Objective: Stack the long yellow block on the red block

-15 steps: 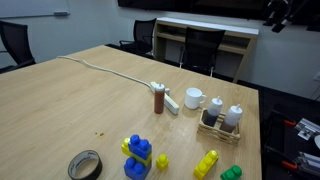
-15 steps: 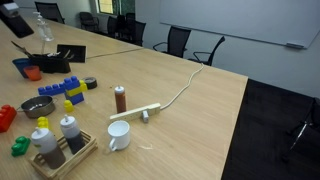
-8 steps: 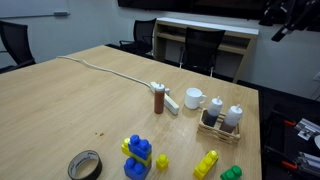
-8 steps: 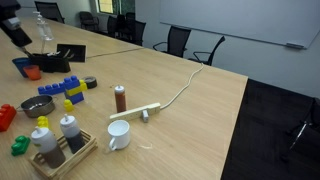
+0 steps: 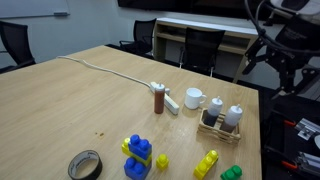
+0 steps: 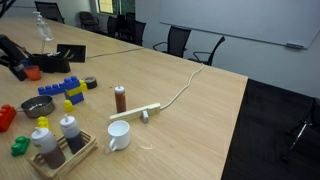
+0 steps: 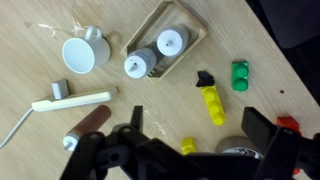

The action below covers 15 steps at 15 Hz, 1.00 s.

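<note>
The robot's gripper will close on the long yellow block at its plain end [image 5: 200, 171] [image 7: 217, 116], away from the small black piece.
The long yellow block [image 7: 211, 102] lies flat on the wooden table, seen from above in the wrist view, with a small black piece [image 7: 204, 78] at one end. It also shows in both exterior views [image 5: 206, 163] [image 6: 42, 122]. The red block [image 6: 5, 117] sits at the table edge; in the wrist view only a corner of it [image 7: 288, 124] shows beside a finger. My gripper [image 7: 198, 128] is open and empty, high above the blocks. The arm shows in both exterior views [image 5: 262, 55] [image 6: 14, 60].
A green block [image 7: 240, 75], a tiny yellow brick [image 7: 187, 146] and a small metal pot [image 7: 235, 150] lie near the long block. A blue-and-yellow stack [image 5: 137, 157], a wooden tray with bottles [image 7: 190, 24], a white mug [image 7: 84, 52], a power strip [image 7: 70, 100] and a brown bottle [image 7: 90, 125] stand nearby.
The arm has come down from the upper corner of the exterior views toward the table. The blocks have not moved.
</note>
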Each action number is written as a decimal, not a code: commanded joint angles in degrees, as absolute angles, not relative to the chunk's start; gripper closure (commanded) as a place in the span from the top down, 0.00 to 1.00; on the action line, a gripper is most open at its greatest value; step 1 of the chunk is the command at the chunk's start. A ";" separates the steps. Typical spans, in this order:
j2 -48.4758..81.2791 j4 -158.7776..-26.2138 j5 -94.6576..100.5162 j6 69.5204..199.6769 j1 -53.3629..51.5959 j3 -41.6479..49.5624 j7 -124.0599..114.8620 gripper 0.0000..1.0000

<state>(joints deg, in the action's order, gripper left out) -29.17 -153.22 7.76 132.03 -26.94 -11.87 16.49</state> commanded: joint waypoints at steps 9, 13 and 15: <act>-24.92 -153.13 5.86 135.29 -28.25 -13.04 21.20 1.00; -21.45 -155.55 1.77 139.42 -31.38 -14.84 21.67 1.00; -19.03 -156.39 0.50 142.40 -32.96 -16.26 21.19 1.00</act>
<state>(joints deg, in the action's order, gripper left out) -21.57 -155.73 2.56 138.30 -31.88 -15.13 20.18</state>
